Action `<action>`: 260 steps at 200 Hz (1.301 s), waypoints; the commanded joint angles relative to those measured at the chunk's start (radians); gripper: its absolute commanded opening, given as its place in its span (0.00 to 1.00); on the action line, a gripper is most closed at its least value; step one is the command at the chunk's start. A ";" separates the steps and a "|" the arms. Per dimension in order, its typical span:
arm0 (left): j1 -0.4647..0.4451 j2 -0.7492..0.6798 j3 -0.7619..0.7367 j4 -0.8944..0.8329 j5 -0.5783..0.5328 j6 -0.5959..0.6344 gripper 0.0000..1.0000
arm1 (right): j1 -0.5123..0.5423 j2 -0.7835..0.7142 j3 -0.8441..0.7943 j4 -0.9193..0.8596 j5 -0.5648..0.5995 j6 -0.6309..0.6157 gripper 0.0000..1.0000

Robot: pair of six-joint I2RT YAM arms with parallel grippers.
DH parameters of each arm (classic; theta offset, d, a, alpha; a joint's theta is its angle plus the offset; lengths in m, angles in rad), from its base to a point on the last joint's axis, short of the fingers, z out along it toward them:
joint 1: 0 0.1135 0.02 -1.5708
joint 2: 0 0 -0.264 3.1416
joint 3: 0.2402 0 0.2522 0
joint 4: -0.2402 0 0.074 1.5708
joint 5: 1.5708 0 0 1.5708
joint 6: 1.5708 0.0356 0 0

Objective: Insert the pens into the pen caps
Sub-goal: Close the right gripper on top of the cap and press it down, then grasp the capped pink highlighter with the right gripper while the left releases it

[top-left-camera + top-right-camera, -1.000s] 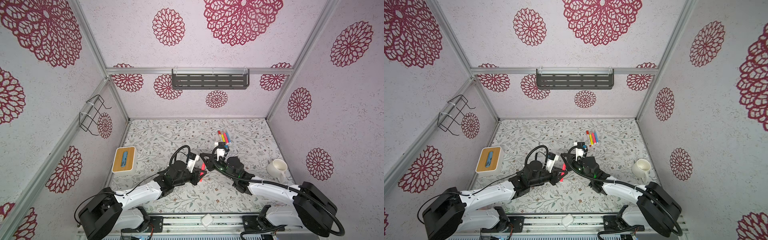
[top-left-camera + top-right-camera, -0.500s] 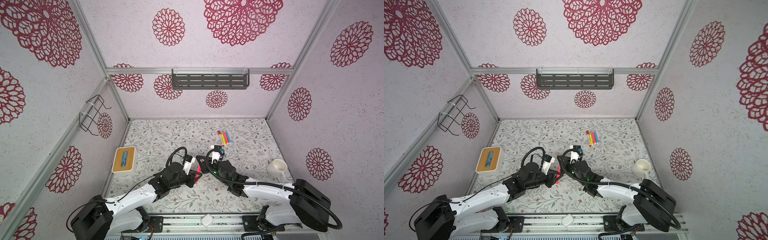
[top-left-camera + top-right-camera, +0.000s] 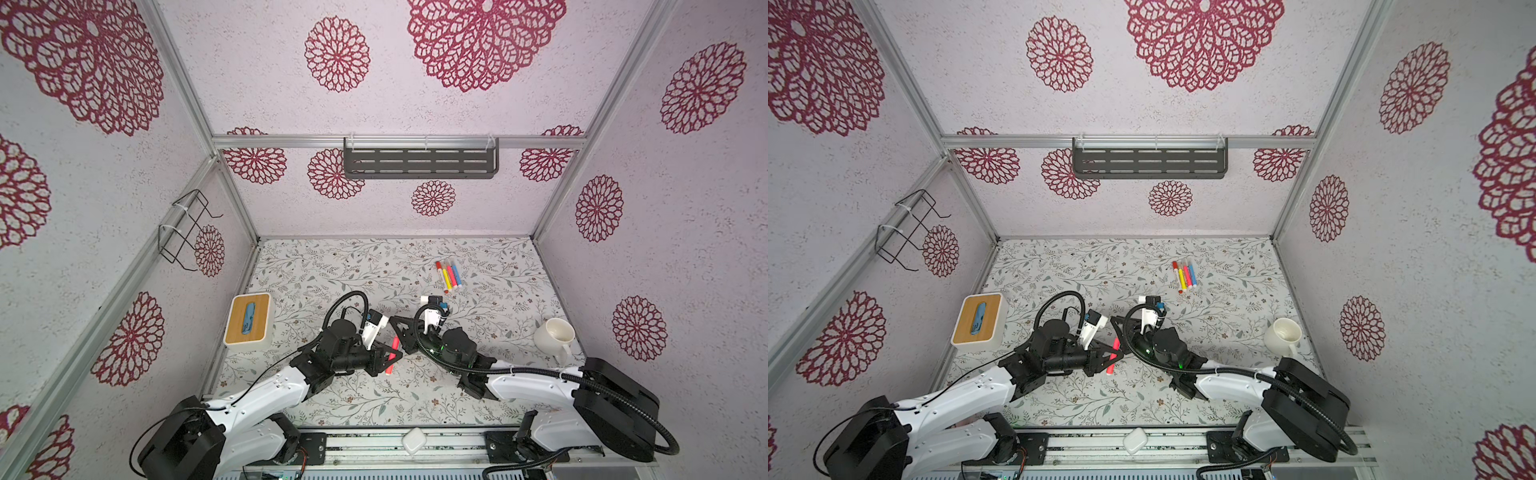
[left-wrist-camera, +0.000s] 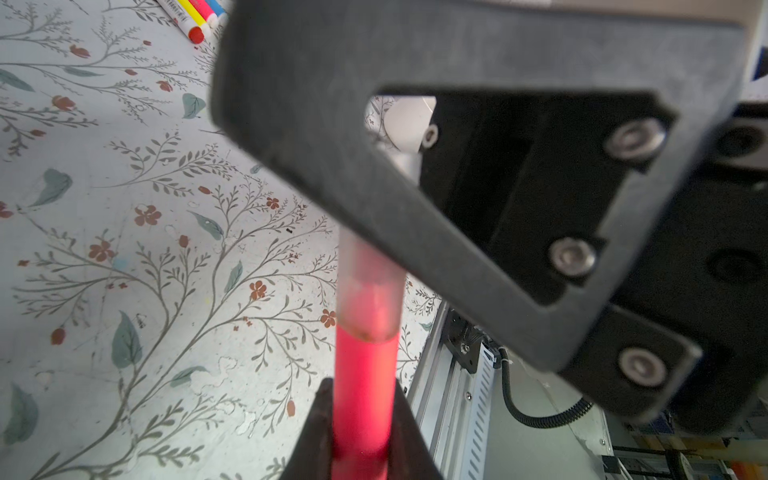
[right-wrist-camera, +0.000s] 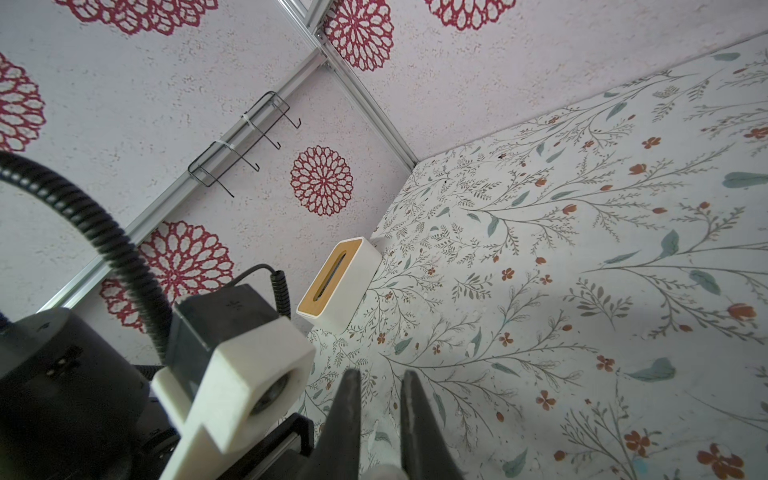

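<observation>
My right gripper is holding just the pen cap, so it should open and grab the pink pen's body (image 3: 395,342) before it carries that to the other pens.
My left gripper (image 3: 394,356) (image 4: 361,415) is shut on a pink pen (image 3: 392,358) (image 3: 1112,358) (image 4: 361,386), held well above the table. A translucent pen cap (image 4: 370,291) sits over the pen's far end. My right gripper (image 3: 398,337) (image 5: 380,376) is shut on that cap, and its dark finger (image 4: 415,187) crosses the left wrist view. In the right wrist view the pen cap (image 5: 380,471) shows only as a pale end between the jaws. Four more pens (image 3: 448,276) (image 3: 1185,275) (image 4: 195,16) lie side by side farther back, each with a cap on.
A white box with a wooden lid (image 3: 248,320) (image 5: 338,286) stands at the left edge. A cream mug (image 3: 555,336) stands at the right. A dark shelf (image 3: 419,162) hangs on the back wall and a wire rack (image 3: 187,228) on the left wall.
Both grippers have drifted a little toward the front of the table, staying together. The left one still holds the pink pen and the right one the cap.
</observation>
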 commanded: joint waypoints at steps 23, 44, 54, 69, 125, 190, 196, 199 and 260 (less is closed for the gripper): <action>0.118 -0.078 0.087 0.298 -0.305 -0.048 0.00 | 0.101 -0.037 -0.044 -0.430 -0.345 -0.102 0.00; 0.114 -0.057 0.047 0.282 -0.307 -0.057 0.00 | 0.022 -0.157 0.029 -0.621 -0.306 -0.202 0.17; 0.104 -0.041 0.031 0.275 -0.309 -0.060 0.00 | -0.026 -0.225 0.064 -0.695 -0.287 -0.249 0.38; 0.073 -0.023 0.012 0.263 -0.333 -0.056 0.00 | -0.099 -0.320 0.097 -0.727 -0.287 -0.292 0.55; -0.015 0.001 0.000 0.250 -0.418 -0.034 0.00 | -0.200 -0.357 0.189 -0.687 -0.348 -0.345 0.56; -0.066 0.040 -0.004 0.323 -0.461 -0.024 0.00 | -0.200 -0.232 0.239 -0.564 -0.372 -0.320 0.46; -0.072 0.044 -0.002 0.324 -0.468 -0.021 0.00 | -0.199 -0.222 0.246 -0.562 -0.371 -0.319 0.46; -0.075 0.046 0.000 0.324 -0.470 -0.020 0.00 | -0.199 -0.217 0.250 -0.562 -0.372 -0.321 0.45; -0.105 0.071 0.007 0.346 -0.483 -0.008 0.00 | -0.199 -0.156 0.330 -0.579 -0.380 -0.341 0.44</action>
